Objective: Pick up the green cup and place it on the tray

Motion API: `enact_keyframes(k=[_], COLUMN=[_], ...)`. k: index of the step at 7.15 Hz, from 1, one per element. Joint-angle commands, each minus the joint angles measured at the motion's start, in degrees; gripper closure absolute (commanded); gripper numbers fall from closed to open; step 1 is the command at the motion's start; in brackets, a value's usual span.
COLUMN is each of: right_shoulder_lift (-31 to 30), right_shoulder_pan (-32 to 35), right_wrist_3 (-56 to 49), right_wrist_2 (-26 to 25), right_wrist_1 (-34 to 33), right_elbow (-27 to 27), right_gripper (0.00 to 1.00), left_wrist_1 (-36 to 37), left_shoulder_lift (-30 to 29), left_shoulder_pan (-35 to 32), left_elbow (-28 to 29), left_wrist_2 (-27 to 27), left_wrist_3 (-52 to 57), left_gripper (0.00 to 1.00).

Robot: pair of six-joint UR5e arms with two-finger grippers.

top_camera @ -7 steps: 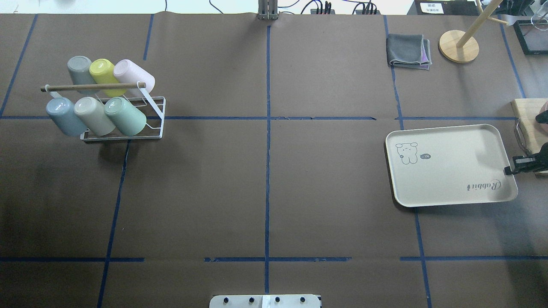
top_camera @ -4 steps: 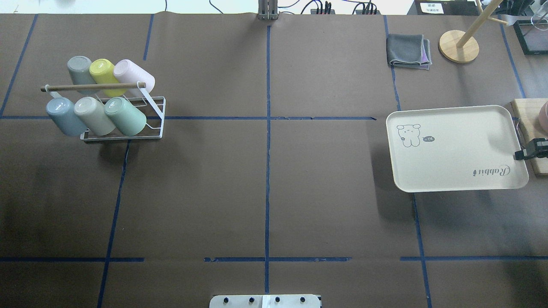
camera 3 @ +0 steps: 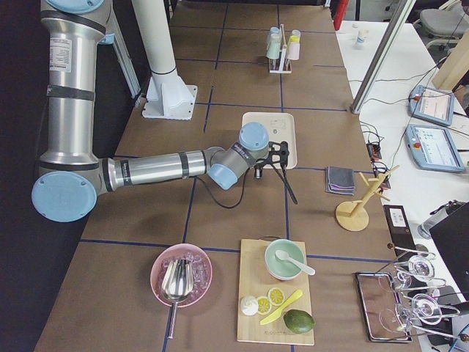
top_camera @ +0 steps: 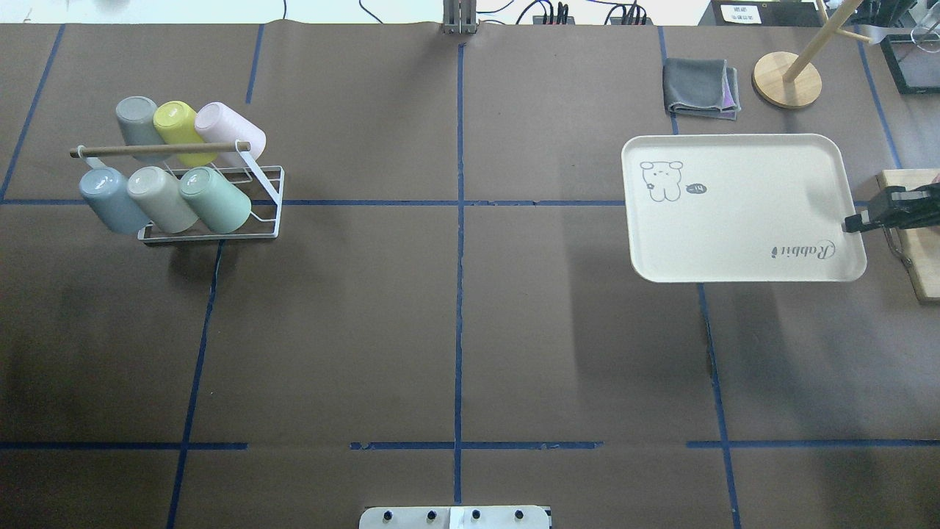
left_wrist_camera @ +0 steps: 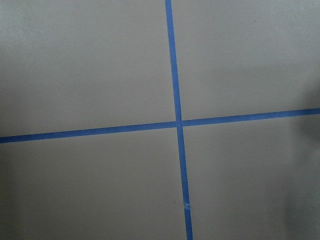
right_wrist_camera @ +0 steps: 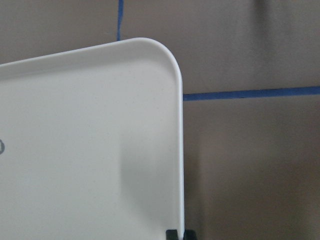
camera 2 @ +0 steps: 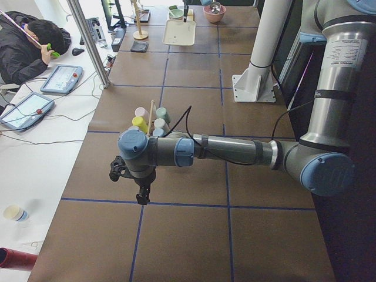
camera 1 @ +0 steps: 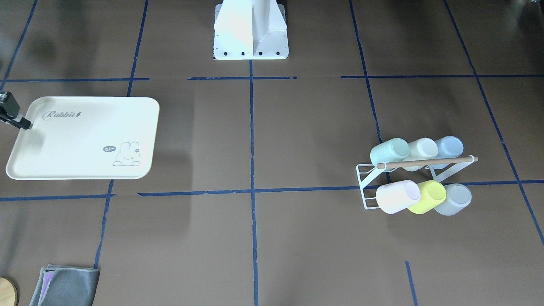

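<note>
My right gripper is going to set the tray down across the middle blue tape line point(camera 1: 253, 135), between the line's crossings.
The green cup point(top_camera: 217, 200) lies tilted on a white wire rack point(top_camera: 266, 198) at the table's left, front row, rightmost in the overhead view; it also shows across the table point(camera 1: 389, 152). The tray point(top_camera: 734, 220) is at the right side, its bunny drawing toward the middle. My right gripper point(top_camera: 852, 222) is shut on the tray's right rim, and its wrist view shows the tray's corner point(right_wrist_camera: 90, 140). My left gripper point(camera 2: 141, 197) hangs over bare table short of the rack, seen only from the side; I cannot tell its state.
The rack also holds blue, beige, grey, yellow-green and pink cups under a wooden handle point(top_camera: 158, 150). A folded grey cloth point(top_camera: 701, 88) and a wooden stand point(top_camera: 786, 79) sit beyond the tray. A cutting board point(top_camera: 924, 279) lies at the right edge. A person sits beside the table point(camera 2: 26, 44).
The tray has moved away from the robot's base and toward the table's middle, carried by my right gripper. The cups and rack have not moved.
</note>
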Motion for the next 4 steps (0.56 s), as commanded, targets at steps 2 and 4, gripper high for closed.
enact_keyframes(k=[2,4], right_shoulder_lift=[12.0,15.3], right_shoulder_pan=[-12.5,-26.9], right_wrist_3=[20.3,28.2], right_wrist_2=[-6.8,-23.4], right_wrist_1=[0.1,0.0], right_elbow=[0.5,1.4], right_gripper=[1.00,1.00], left_wrist_1=[0.1,0.1], left_shoulder_lift=[0.1,0.1], left_shoulder_pan=[0.0,0.1], left_elbow=[0.0,0.1], left_wrist_2=[0.0,0.0], left_wrist_3=[-0.1,-0.1], left_gripper=[0.00,0.00])
